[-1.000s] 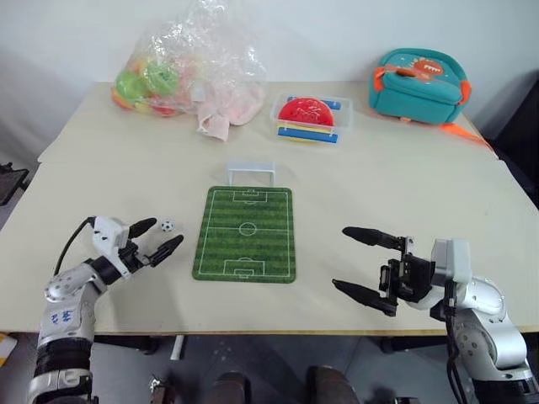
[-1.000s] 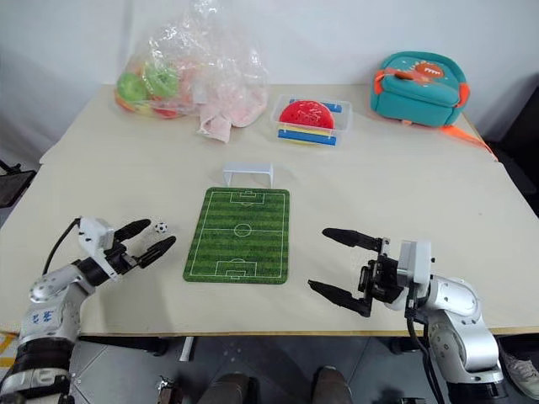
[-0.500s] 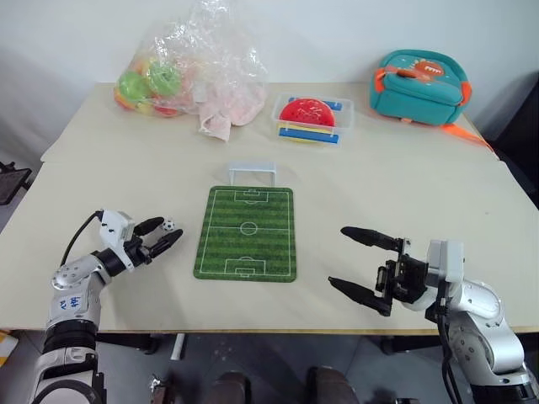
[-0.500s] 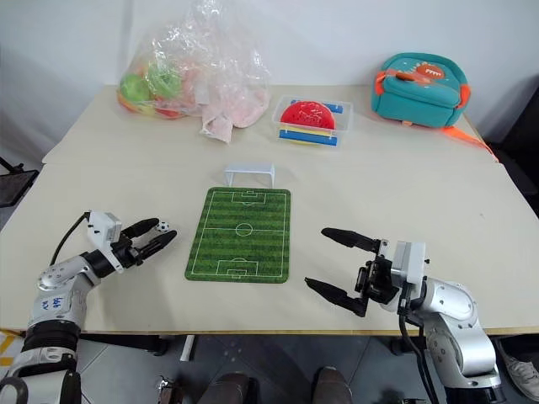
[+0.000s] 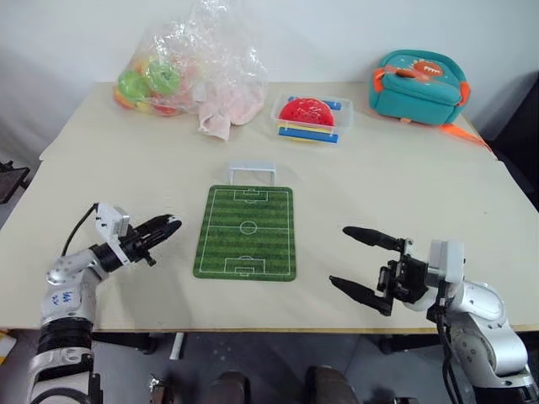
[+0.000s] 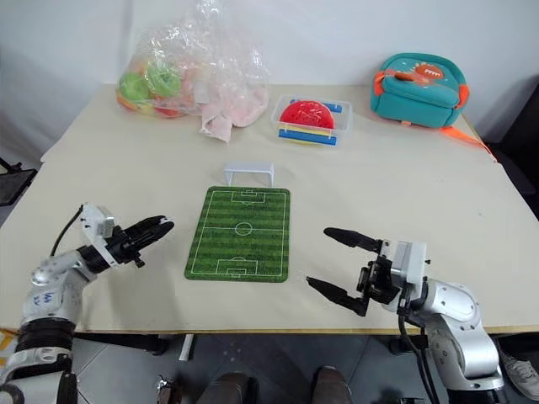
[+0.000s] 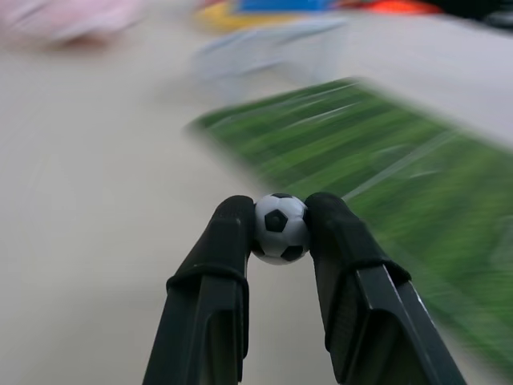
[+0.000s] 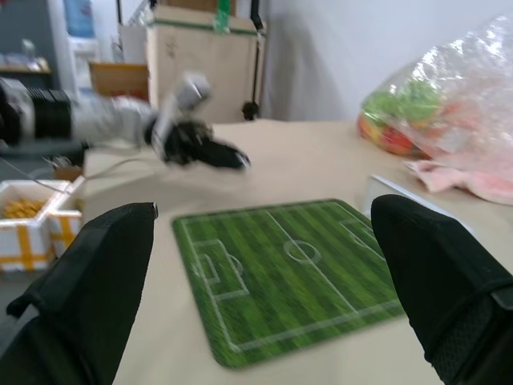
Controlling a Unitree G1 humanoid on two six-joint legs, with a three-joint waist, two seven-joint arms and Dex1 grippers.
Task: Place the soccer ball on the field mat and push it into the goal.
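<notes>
Next, my left gripper releases the soccer ball inside the field mat's white-lined box (image 5: 250, 262) nearest the table's front edge.
The soccer ball (image 7: 280, 228), tiny and white with black patches, is pinched between the two black fingertips of my left gripper (image 5: 165, 228), which is shut on it and held a little above the table. This gripper hovers just left of the field mat (image 5: 246, 231), a green striped rectangle with white pitch lines. The goal (image 5: 251, 172), a low white frame, stands at the mat's far end. My right gripper (image 5: 340, 257) is open with nothing in it, to the right of the mat near the table's front edge, its fingers pointing toward the mat (image 8: 288, 273).
A clear plastic bag of colourful toy balls (image 5: 189, 71) lies at the back left. A clear box with a red disc (image 5: 309, 118) sits behind the goal. A teal backpack (image 5: 418, 84) stands at the back right. The table's front edge (image 5: 253, 330) runs close below both grippers.
My left gripper has closed on the soccer ball, which lay on the table between its open fingers, and lifted it slightly. The right gripper has stayed put.
</notes>
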